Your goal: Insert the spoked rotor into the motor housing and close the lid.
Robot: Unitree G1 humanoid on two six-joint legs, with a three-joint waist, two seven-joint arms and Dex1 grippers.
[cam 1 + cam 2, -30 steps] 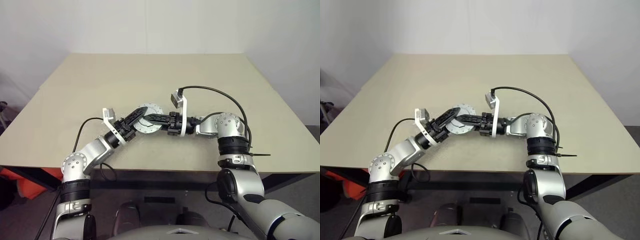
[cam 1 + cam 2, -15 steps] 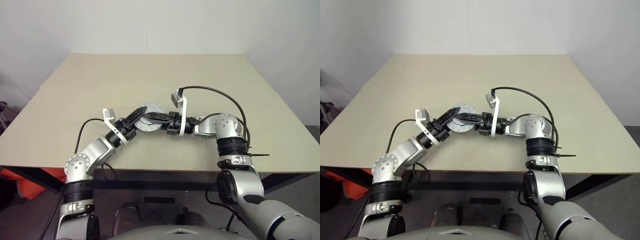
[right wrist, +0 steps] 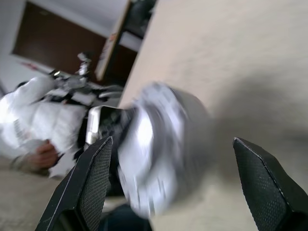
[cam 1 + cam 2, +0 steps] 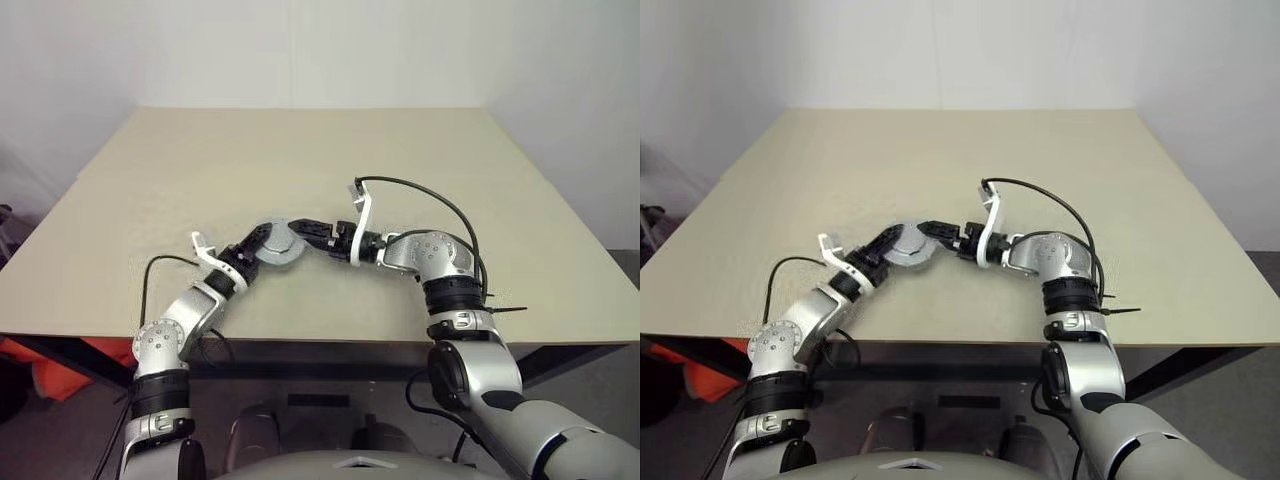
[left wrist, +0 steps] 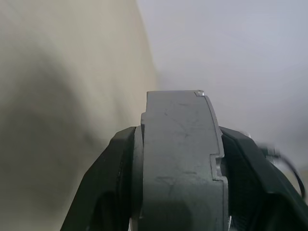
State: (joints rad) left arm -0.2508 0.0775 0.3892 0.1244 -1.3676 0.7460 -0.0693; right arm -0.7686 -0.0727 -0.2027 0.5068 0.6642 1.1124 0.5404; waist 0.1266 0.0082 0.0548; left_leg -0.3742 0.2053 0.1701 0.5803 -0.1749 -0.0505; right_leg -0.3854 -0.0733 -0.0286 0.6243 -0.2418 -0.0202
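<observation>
The motor housing, now held low over the table, will go down from my left gripper onto the bare table [image 4: 186,243] beside my left gripper's white bracket.
My left gripper [image 4: 262,242] is shut on a thick grey round puck [image 4: 278,244], the motor housing, held low over the table. In the left wrist view the puck [image 5: 178,144] stands edge-on between the black fingers [image 5: 108,173]. A stepped seam runs along one side of it, so the lid seems to sit on it. The spoked rotor is hidden. My right gripper [image 4: 303,234] is just to the right of the puck, open, with its fingertips apart from it. In the right wrist view the blurred puck [image 3: 159,159] lies ahead between the wide-spread fingers [image 3: 91,187].
The beige table [image 4: 400,150] stretches bare beyond and to both sides of the grippers. Its front edge runs close below the arms. In the right wrist view a person in a white sleeve [image 3: 33,120] is beyond the table's edge.
The right gripper has opened and let go of the puck, which the left gripper alone now holds. Both arms have sunk toward the table, and the puck has shifted a little to the left.
</observation>
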